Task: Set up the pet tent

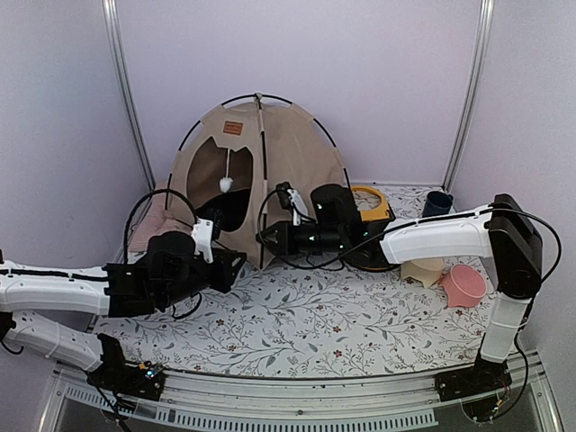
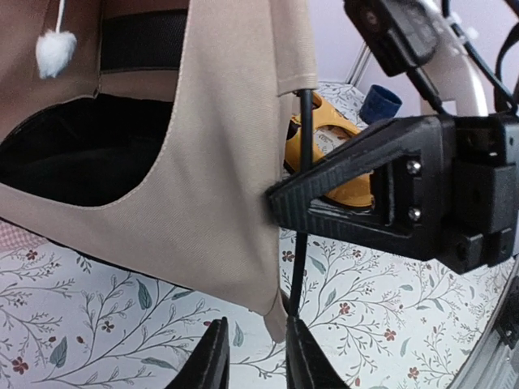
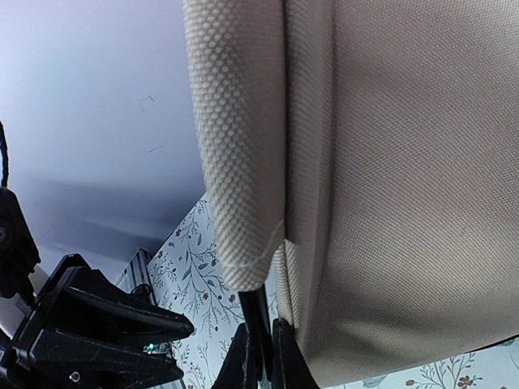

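Note:
Next, I back my left gripper off and take the corner tab by its bottom end (image 2: 277,333), because the black pole's lower end is only at the tab's opening.
The tan pet tent (image 1: 270,162) stands at the back centre with crossed black poles, a brown label, an arched doorway and a white pom-pom (image 2: 55,53). My right gripper (image 1: 263,238) is shut on the black front pole (image 3: 258,320) just below its fabric sleeve; its fingers (image 3: 284,361) press the pole from both sides (image 3: 261,365). My left gripper (image 1: 236,263) is open low at the tent's front corner (image 2: 258,356). The fabric corner tab (image 2: 278,322) hangs between its fingers and the pole (image 2: 298,267) runs down beside the right finger. The right gripper's tip touches the tent seam in the left wrist view (image 2: 280,201).
A pink checked cushion (image 1: 148,225) lies left of the tent. A yellow bowl stand (image 1: 373,202) sits right of the tent, behind my right arm. A dark blue cup (image 1: 438,202), a beige cup (image 1: 421,270) and a pink cup (image 1: 463,285) stand at the right.

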Robot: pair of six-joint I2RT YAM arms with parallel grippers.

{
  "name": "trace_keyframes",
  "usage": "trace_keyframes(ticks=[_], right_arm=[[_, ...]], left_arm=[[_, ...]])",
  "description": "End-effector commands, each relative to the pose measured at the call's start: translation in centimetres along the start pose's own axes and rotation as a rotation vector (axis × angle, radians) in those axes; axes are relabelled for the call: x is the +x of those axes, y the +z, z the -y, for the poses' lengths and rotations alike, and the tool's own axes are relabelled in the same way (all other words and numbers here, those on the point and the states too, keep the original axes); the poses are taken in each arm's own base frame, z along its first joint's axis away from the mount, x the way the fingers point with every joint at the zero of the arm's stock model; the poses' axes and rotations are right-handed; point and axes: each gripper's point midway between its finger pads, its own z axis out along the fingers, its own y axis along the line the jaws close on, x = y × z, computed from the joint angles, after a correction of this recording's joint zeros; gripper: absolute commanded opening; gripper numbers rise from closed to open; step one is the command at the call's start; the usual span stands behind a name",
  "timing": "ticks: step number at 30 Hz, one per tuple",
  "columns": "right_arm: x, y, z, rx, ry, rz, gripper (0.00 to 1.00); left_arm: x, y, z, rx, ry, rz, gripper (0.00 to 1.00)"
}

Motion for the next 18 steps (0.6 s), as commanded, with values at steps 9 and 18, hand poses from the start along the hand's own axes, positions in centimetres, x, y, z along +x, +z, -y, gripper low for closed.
trace_keyframes(ticks=[9, 18], right_arm=[[-1.6, -0.6, -0.4, 0.029, -0.015, 0.022, 0.0], [-4.2, -0.8, -3.4, -0.05, 0.015, 0.032, 0.0]], left_arm=[[4.9, 0.3, 1.0, 0.184, 0.032, -0.128, 0.25], [4.6, 0.1, 1.3, 0.207, 0.128, -0.006, 0.37]])
